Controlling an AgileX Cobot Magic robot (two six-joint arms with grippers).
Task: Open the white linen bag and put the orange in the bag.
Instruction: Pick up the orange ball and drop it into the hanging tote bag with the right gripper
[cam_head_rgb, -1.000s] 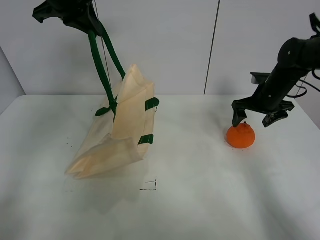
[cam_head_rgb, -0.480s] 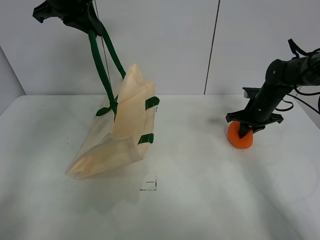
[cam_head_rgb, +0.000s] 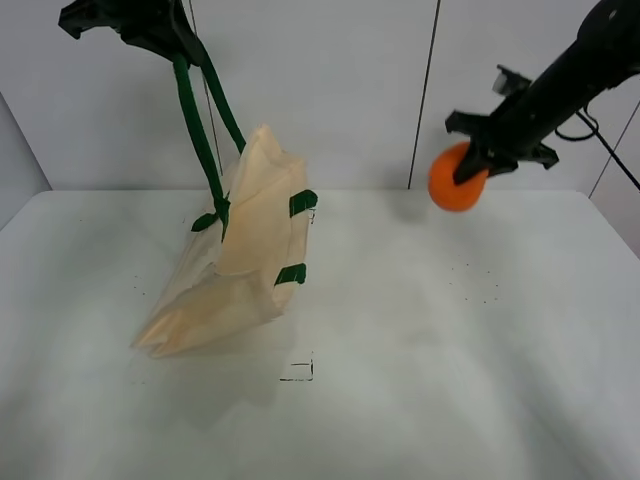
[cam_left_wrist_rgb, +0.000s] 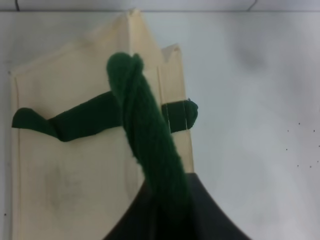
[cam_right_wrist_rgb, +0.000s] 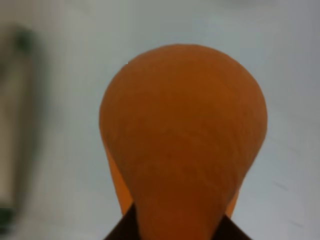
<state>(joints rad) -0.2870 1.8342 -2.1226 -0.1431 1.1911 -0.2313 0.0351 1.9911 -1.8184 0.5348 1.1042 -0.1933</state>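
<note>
The robot's right gripper needs to release the orange inside the white linen bag, in the fold (cam_head_rgb: 243, 265) just above the bag's slumped front.
The beige linen bag (cam_head_rgb: 240, 250) hangs by one dark green strap handle (cam_head_rgb: 195, 120), its bottom resting on the white table (cam_head_rgb: 400, 340). My left gripper (cam_head_rgb: 165, 30) is shut on that strap high above the bag; in the left wrist view the twisted strap (cam_left_wrist_rgb: 145, 130) runs down to the bag (cam_left_wrist_rgb: 70, 165). My right gripper (cam_head_rgb: 478, 160) is shut on the orange (cam_head_rgb: 455, 180) and holds it in the air to the right of the bag. The orange (cam_right_wrist_rgb: 182, 135) fills the right wrist view.
A second green strap and green tabs (cam_head_rgb: 303, 204) sit at the bag's rim. A small black square mark (cam_head_rgb: 298, 370) lies on the table in front of the bag. A grey wall stands behind the table.
My right gripper closed on the orange and lifted it off the table, up and slightly left. The left gripper and the bag have barely moved.
</note>
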